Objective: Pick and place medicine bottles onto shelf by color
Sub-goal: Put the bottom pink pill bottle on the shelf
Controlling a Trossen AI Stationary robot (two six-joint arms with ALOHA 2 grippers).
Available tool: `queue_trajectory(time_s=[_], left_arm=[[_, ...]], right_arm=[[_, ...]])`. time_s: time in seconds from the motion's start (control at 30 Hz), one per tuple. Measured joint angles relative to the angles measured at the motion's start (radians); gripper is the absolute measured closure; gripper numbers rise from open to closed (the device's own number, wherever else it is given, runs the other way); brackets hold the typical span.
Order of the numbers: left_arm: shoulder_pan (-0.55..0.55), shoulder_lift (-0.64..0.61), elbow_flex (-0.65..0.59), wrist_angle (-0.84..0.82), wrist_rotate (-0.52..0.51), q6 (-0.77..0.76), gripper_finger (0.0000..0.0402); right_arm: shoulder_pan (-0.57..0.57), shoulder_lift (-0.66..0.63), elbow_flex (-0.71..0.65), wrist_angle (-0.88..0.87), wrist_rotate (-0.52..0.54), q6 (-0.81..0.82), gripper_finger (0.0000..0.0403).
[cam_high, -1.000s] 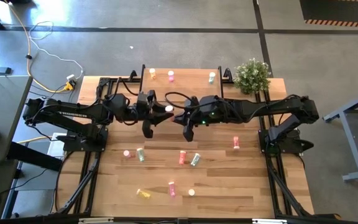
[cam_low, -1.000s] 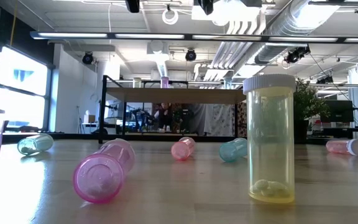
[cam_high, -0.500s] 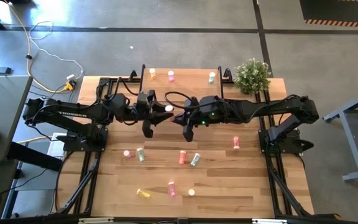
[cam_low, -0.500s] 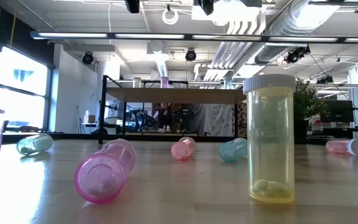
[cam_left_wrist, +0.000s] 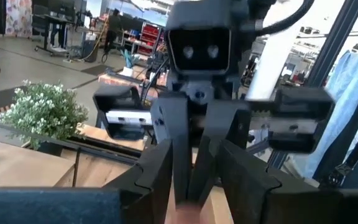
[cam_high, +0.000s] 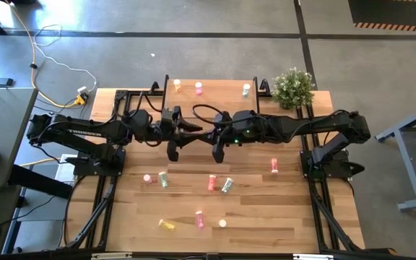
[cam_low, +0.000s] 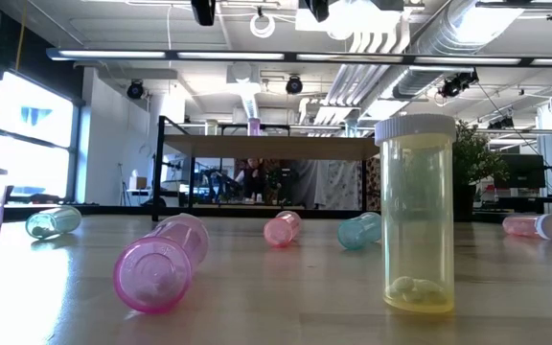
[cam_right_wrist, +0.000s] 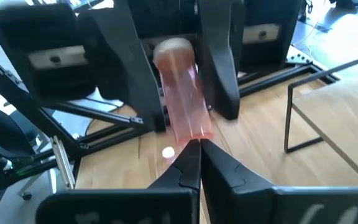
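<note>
My right gripper's fingers are shut at the capless end of the pink-red bottle. I should open them and grip its sides (cam_right_wrist: 188,111) before my left gripper opens.
My left gripper (cam_high: 191,131) and my right gripper (cam_high: 206,133) meet tip to tip above the middle of the table, in front of the shelf (cam_high: 209,92). The left gripper is shut on a pink-red bottle (cam_right_wrist: 184,99) with a pale cap. The right gripper's own fingers (cam_right_wrist: 196,148) are shut, with their tips at the bottle's capless end. A yellow (cam_high: 177,84), a pink (cam_high: 198,88) and a green bottle (cam_high: 245,89) stand on the shelf. Several more bottles lie on the near half of the table (cam_high: 211,183). My left gripper pinches the bottle's side walls (cam_right_wrist: 166,93) between its two fingers (cam_right_wrist: 219,68), level, coming from the table's left. The bottle lies roughly along the fingers, cap end (cam_right_wrist: 173,46) toward the palm, lifted clear of the table. My right gripper's shut fingertips (cam_right_wrist: 188,158) meet the bottle's capless end (cam_right_wrist: 194,134) from the table's right; whether they touch it I cannot tell.
A potted plant (cam_high: 293,87) stands at the far right corner. In the low view an upright yellow bottle (cam_low: 416,216) and a lying pink one (cam_low: 161,264) are near the front edge. Dark arm frames run along both table sides (cam_high: 323,202).
In the high view the pale cap that showed between the two grippers is now covered by dark gripper parts, and the gap between the grippers has closed. The bottles on the table and the shelf have stayed put.
</note>
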State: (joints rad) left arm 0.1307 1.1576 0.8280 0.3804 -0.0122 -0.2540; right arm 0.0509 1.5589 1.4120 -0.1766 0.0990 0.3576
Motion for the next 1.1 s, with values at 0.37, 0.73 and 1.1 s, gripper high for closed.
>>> queue_trajectory(time_s=[0.37, 0.73, 1.1], left_arm=[[0.001, -0.001, 0.0, -0.021, -0.017, 0.022, 0.0357], [0.001, -0.001, 0.0, -0.022, -0.022, 0.022, 0.0345], [0.001, -0.001, 0.0, -0.022, -0.015, 0.022, 0.0346]], right_arm=[[0.0, 0.0, 0.0, 0.001, 0.0, 0.0, 0.0403], [0.0, 0.0, 0.0, -0.017, -0.027, 0.0, 0.0402], [0.0, 0.0, 0.0, -0.038, -0.062, -0.078, 0.0292]])
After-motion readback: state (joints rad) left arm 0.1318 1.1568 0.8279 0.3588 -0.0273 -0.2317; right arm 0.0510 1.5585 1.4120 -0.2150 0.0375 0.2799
